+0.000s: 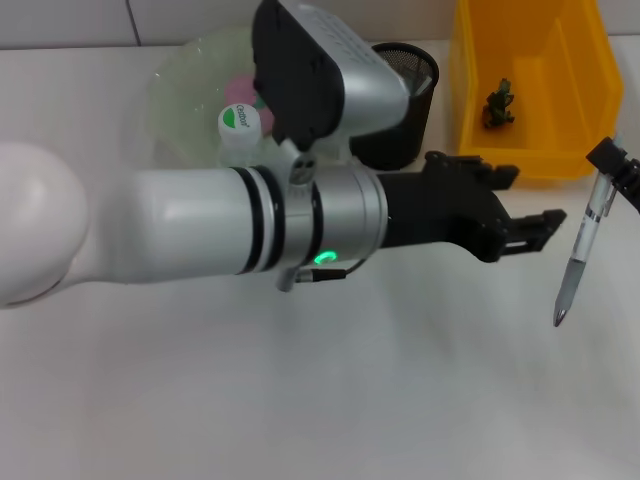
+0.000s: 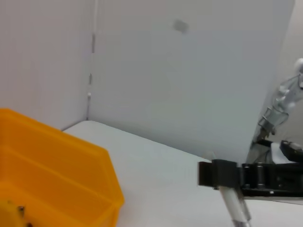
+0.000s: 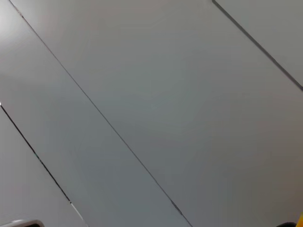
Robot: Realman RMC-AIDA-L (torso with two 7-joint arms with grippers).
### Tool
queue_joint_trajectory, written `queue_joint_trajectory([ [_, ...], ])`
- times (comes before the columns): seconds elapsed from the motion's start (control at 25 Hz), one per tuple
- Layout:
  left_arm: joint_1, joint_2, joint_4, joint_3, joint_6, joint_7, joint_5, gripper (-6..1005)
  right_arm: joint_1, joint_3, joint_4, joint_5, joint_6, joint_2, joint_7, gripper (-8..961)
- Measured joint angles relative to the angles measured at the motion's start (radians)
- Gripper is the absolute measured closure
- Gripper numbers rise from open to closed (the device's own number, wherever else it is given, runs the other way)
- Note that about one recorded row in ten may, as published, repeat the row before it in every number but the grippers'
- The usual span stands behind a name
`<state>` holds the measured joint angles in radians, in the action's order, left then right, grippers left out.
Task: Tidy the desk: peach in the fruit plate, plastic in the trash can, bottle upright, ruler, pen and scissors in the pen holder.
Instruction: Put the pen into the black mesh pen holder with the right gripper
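I need to use my right gripper to release the grey pen, now hanging above the table, inside the black mesh pen holder (image 1: 396, 82), in the spot between the fruit plate and yellow bin.
A grey pen (image 1: 582, 245) hangs tip down above the table at the far right, with my right gripper (image 1: 612, 162) shut on its top end. The left wrist view shows that same right gripper (image 2: 226, 174) clamped on the pen (image 2: 236, 208). My left arm reaches across the middle of the head view. Its black left gripper (image 1: 540, 200) stands open and holds nothing, just left of the pen. The black mesh pen holder (image 1: 412, 72) stands behind the left arm. A pink peach (image 1: 240, 90) lies in the translucent fruit plate (image 1: 185, 85). A bottle with a white and green cap (image 1: 238, 120) stands upright there.
The yellow trash bin (image 1: 470, 120) stands at the back right with a small dark object (image 1: 498, 103) inside; it also appears as the yellow bin (image 2: 57, 170). The right wrist view shows only grey wall panels. White table surface lies in front of the arm.
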<state>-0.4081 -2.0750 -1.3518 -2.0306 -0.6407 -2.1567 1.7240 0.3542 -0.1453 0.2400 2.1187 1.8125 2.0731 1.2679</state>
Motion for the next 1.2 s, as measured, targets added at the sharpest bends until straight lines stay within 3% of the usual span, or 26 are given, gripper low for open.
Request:
queue_joint_trajectory([
  [0.24, 0.065, 0.003, -0.013, 0.078, -0.038, 0.032, -0.03, 375, 0.002, -0.003, 0.003, -0.092, 0.0, -0.014, -0.014, 829],
  [0.44, 0.165, 0.004, 0.037, 0.184, -0.175, 0.265, -0.229, 224, 0.044, -0.001, 0.003, -0.267, 0.014, -0.02, -0.052, 829],
  [0.56, 0.18, 0.004, 0.086, 0.223, -0.246, 0.348, -0.302, 159, 0.11, 0.004, -0.005, -0.36, -0.004, -0.009, -0.129, 829],
  [0.6, 0.186, 0.004, 0.137, 0.256, -0.311, 0.41, -0.357, 159, 0.16, 0.005, -0.018, -0.392, -0.034, -0.001, -0.179, 829],
  [0.64, 0.186, 0.004, 0.215, 0.301, -0.406, 0.49, -0.42, 159, 0.16, 0.005, -0.018, -0.392, -0.034, -0.001, -0.179, 829],
  [0.8, 0.154, 0.004, 0.451, 0.411, -0.631, 0.671, -0.52, 159, 0.288, -0.003, -0.079, -0.424, -0.161, 0.004, -0.271, 828],
  [1.0, 0.11, 0.005, 0.709, 0.55, -0.823, 0.853, -0.559, 159, 0.466, 0.004, -0.13, -0.435, -0.428, 0.005, -0.363, 828],
  [1.2, 0.104, 0.006, 0.743, 0.575, -0.846, 0.876, -0.559, 159, 0.539, 0.009, -0.157, -0.434, -0.551, 0.005, -0.396, 829],
])
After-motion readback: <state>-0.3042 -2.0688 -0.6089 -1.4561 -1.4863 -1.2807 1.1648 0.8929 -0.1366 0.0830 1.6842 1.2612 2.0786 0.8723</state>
